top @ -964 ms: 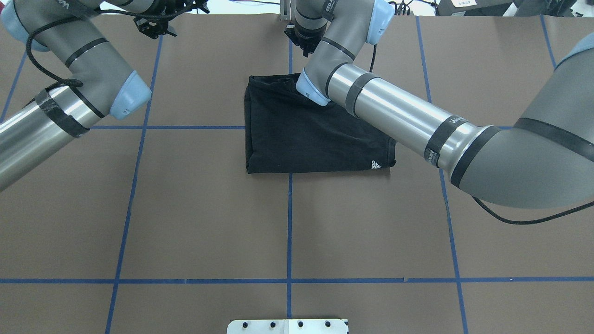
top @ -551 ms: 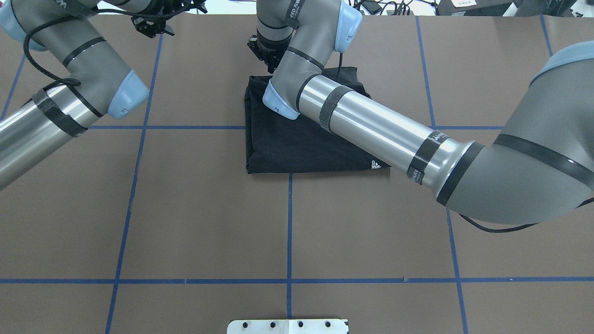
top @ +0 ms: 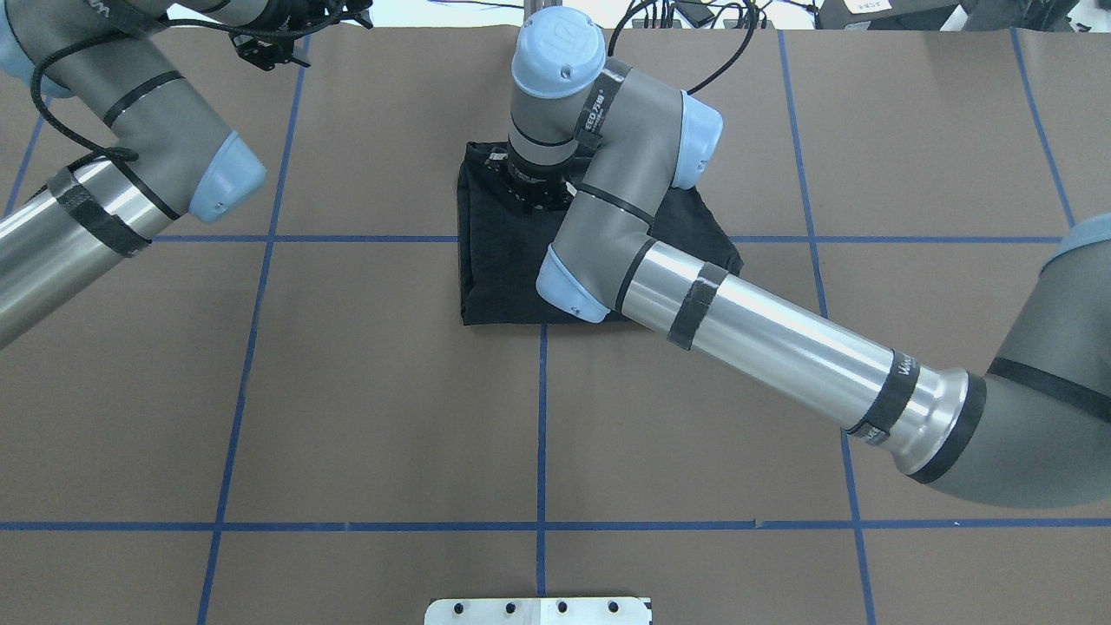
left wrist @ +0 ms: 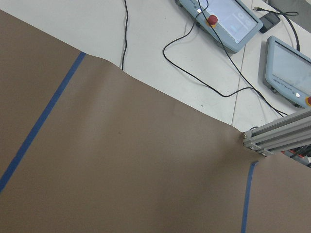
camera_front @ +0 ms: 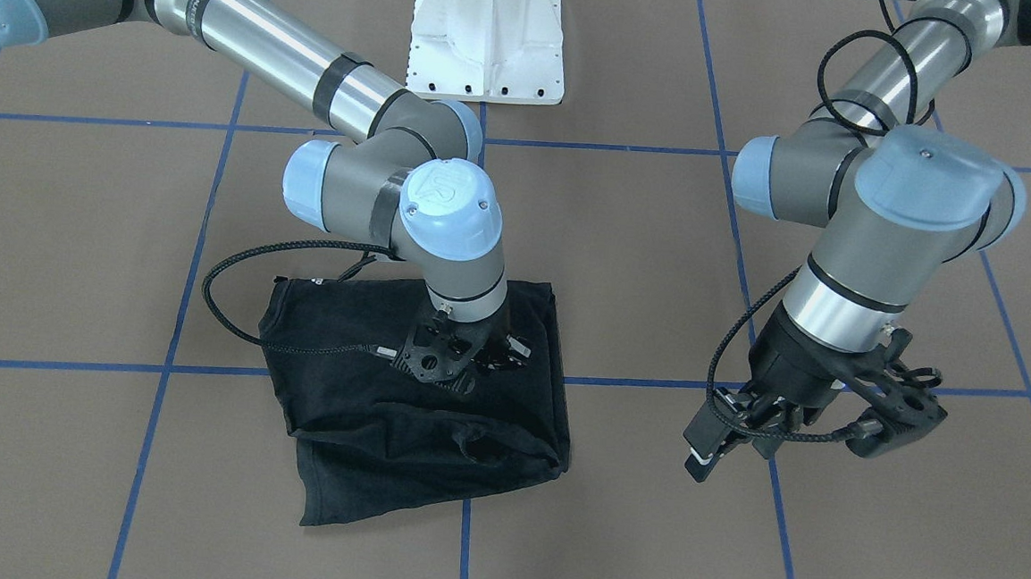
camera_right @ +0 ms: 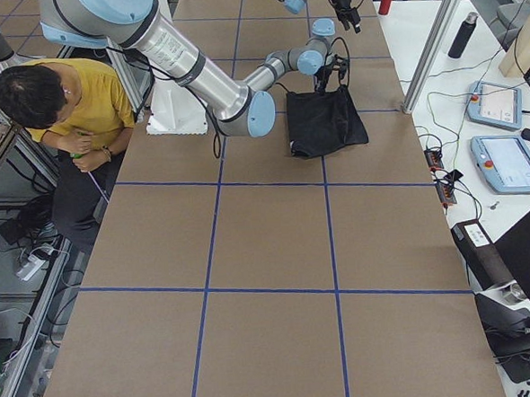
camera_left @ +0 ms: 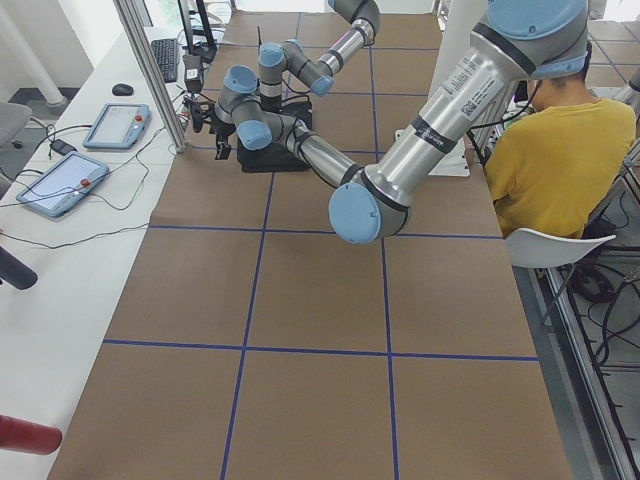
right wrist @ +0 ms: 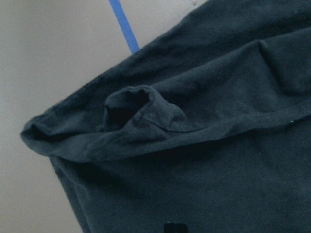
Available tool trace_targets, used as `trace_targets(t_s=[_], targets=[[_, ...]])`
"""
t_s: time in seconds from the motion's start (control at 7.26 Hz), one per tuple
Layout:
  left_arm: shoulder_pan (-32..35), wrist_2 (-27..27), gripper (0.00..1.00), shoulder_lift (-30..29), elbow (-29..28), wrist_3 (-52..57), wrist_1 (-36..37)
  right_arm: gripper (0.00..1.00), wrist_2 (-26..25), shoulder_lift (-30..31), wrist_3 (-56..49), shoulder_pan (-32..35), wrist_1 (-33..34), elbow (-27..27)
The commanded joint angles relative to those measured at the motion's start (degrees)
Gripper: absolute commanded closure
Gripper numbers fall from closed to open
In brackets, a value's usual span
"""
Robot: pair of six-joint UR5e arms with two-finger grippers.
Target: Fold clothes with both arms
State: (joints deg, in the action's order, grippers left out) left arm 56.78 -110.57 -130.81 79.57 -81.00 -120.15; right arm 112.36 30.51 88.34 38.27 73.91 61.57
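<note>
I should move my closed right gripper outward to the black T-shirt's edge (camera_front: 511,481) (right wrist: 90,90) between the blue tape and corner before I open it; it's too early to open here.
The clothes are one black T-shirt (camera_front: 365,406), folded into a rough rectangle on the brown table, plain side up (top: 495,269). My right arm (top: 764,338) reaches across it. Its gripper (camera_front: 484,364) points straight down onto the shirt's middle, well away from the edge facing the robot. The wrist and camera mount hide its fingers, so I cannot tell whether it holds cloth. The right wrist view is filled with creased black fabric (right wrist: 218,170) and a small rolled bump (right wrist: 141,109). My left gripper (camera_front: 735,437) hangs open and empty above bare table beside the shirt (top: 269,48).
A white base plate (camera_front: 487,46) sits at the robot's edge (top: 538,610). Blue tape lines (top: 542,417) grid the brown paper. A seated person in a yellow shirt (camera_right: 62,112) is beside the base. Teach pendants (camera_right: 506,161) and cables lie on the white desk beyond the table.
My right arm has drawn its wrist back from the table's far edge and set its gripper down over the shirt. The left arm has drifted slightly outward.
</note>
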Motion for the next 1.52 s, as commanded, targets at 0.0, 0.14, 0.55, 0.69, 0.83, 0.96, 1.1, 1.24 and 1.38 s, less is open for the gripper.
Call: trace_targets(t_s=[0.0,0.14,0.55,0.69,0.83,0.96,1.1,1.24,1.38], targets=[[0.1,0.0,0.00,0.0,0.1,0.2,0.0,1.00,-2.8,-0.8,-0.5,0.3,-0.7,-3.7],[0.1,0.0,0.00,0.1,0.1,0.2,0.0,1.00,-4.2,-6.9,-0.8,1.4,-1.4,-12.4],[0.2,0.1,0.00,0.1,0.1,0.1,0.0,1.00,-5.2,-17.7,-0.4,4.1,-17.5,-35.0],[0.2,0.0,0.00,0.1,0.7,0.0,0.0,1.00,-7.6,-18.5,-0.4,3.8,-20.5,-37.5],[0.2,0.1,0.00,0.1,0.8,0.0,0.0,1.00,-8.1,-19.7,0.1,3.8,-24.0,-40.4],[0.3,0.1,0.00,0.2,1.0,0.1,0.1,1.00,-7.3,-21.3,0.7,4.4,-23.9,-40.4],[0.7,-0.6,0.00,1.8,1.8,1.1,0.0,1.00,-1.9,-22.0,1.7,6.3,-23.5,-40.1],[2.1,-2.4,0.00,4.3,4.2,6.5,0.0,1.00,5.0,-21.6,1.7,8.5,-21.5,-39.5],[3.7,-4.6,0.00,9.6,8.5,14.0,0.0,1.00,9.8,-20.8,1.1,13.1,-15.6,-35.7]])
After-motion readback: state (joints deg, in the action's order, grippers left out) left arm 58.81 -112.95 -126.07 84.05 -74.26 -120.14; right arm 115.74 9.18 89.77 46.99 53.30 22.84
